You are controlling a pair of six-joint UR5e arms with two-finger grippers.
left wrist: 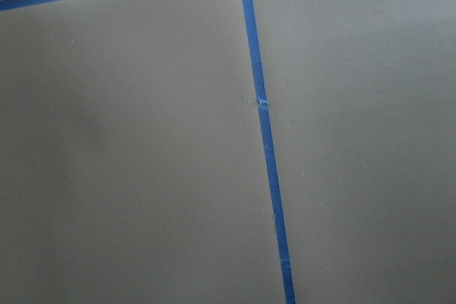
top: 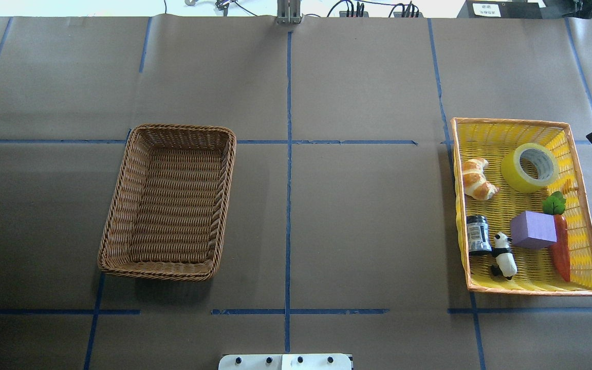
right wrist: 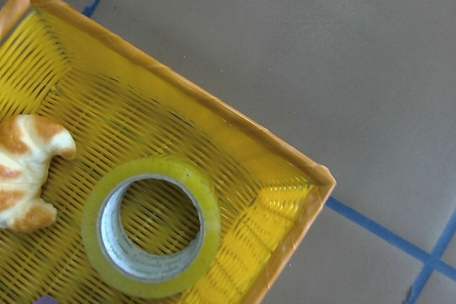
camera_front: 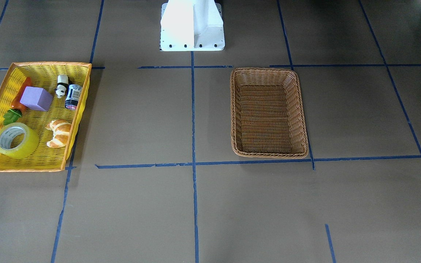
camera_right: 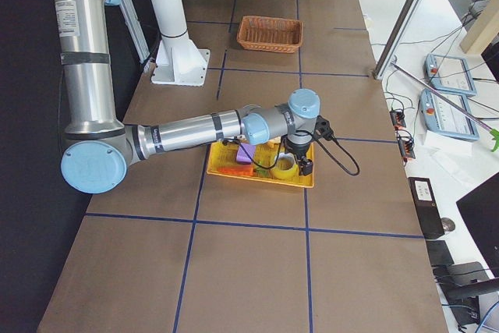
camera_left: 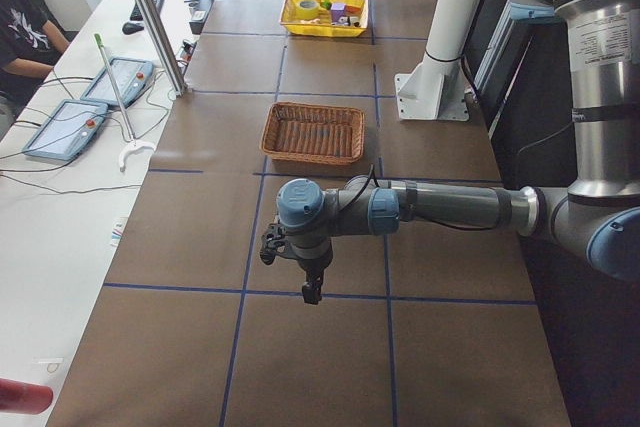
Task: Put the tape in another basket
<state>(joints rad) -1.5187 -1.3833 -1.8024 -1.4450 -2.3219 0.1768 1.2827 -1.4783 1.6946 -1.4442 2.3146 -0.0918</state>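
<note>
The tape will be gripped by my right gripper, which will close on it by the side of its ring [camera_front: 0,141] [right wrist: 209,236] that is farthest from the toy croissant.
The tape [camera_front: 16,140], a yellow translucent roll with a grey-white core, lies flat in a corner of the yellow mesh tray [camera_front: 51,64]. It also shows in the overhead view [top: 530,167] and fills the lower part of the right wrist view [right wrist: 151,226]. The brown wicker basket [camera_front: 269,153] [top: 167,270] stands empty on the other half of the table. My right gripper [camera_right: 306,168] hangs over the tray beside the tape; I cannot tell if it is open. My left gripper [camera_left: 312,293] points down over bare table far from the basket [camera_left: 313,157]; its state is unclear.
The tray [top: 506,122] also holds a toy croissant [top: 476,179], a purple block [top: 532,229], a toy carrot [top: 560,246], a panda figure [top: 503,255] and a black jar [top: 477,234]. The white robot base [camera_front: 192,25] stands at the table's edge. Blue tape lines cross the brown table cover.
</note>
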